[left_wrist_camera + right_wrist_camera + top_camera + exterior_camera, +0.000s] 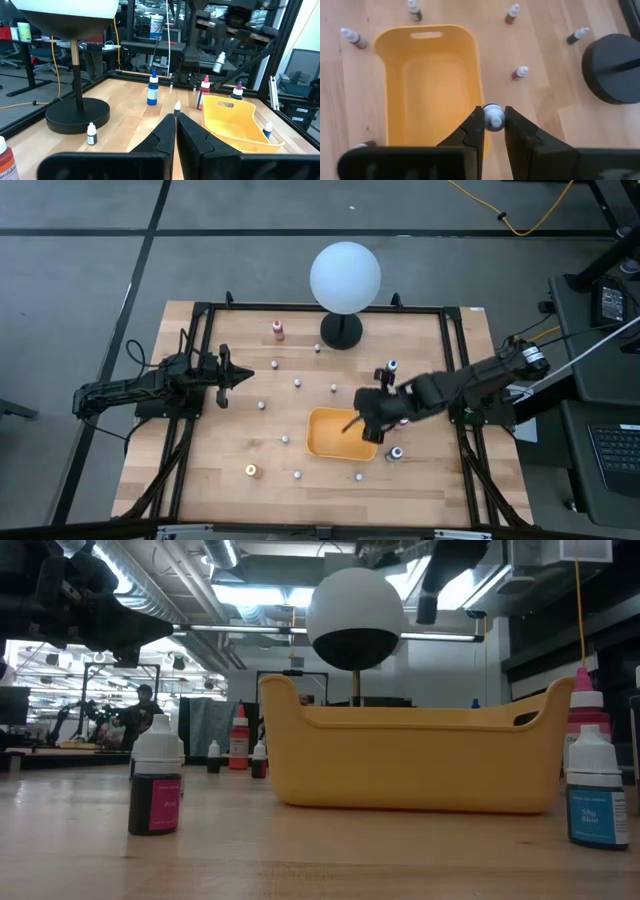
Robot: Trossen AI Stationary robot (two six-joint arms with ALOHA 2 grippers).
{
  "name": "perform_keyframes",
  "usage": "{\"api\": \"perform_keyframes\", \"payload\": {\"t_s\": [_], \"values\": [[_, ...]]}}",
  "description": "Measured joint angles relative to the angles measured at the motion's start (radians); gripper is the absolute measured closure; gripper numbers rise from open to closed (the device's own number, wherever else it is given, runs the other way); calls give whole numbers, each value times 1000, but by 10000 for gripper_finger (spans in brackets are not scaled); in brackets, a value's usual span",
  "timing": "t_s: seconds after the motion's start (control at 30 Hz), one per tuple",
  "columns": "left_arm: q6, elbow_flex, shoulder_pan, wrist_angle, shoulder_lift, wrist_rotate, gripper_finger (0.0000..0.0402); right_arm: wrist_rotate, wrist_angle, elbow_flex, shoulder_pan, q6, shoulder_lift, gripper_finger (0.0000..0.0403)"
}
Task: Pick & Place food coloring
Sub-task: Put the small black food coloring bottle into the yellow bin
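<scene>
I need to use my right gripper to set the small food coloring bottle down inside the yellow bin [350, 423] [464, 107], on the side of it by the lamp.
My right gripper [366, 420] hangs over the right end of a yellow bin [335, 435] and is shut on a small food coloring bottle with a pale cap [493, 118]. The bottle also shows high above the bin in the left wrist view [219, 61]. My left gripper [247, 375] is shut and empty above the table's left half. Other food coloring bottles stand upright on the wood: a red one [278, 331], blue ones [391, 368] [396, 452], an orange one [251, 470], and a pink one [156, 785]. My right gripper pinches the small bottle between its two fingertips [477, 122], which come from above and point down. The round pale cap [493, 119] shows between them. The bottle is lifted clear, above the bin's right wall, and looks tilted in the left wrist view.
A lamp with a white globe [345, 275] and a black base [341, 332] stands at the table's far middle. Several tiny bottles are scattered on the wood around the bin, such as one [297, 383] and another [358, 476]. A black frame [455, 360] edges the table.
</scene>
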Motion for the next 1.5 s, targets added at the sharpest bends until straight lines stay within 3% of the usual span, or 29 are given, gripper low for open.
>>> {"api": "perform_keyframes", "payload": {"t_s": [0.4, 0.53, 1.2, 1.5], "values": [[0, 0, 0, 0, 0, 0, 391, 29, 106, -1, 71, 15, 198, 341], [0, 0, 0, 0, 0, 0, 389, -11, 133, -2, 68, 12, 237, 342], [0, 0, 0, 1, 0, 0, 389, -186, 373, -217, 7, -73, 229, 343], [0, 0, 0, 1, 0, 0, 393, -200, 408, -272, -31, -111, 229, 341]]}}
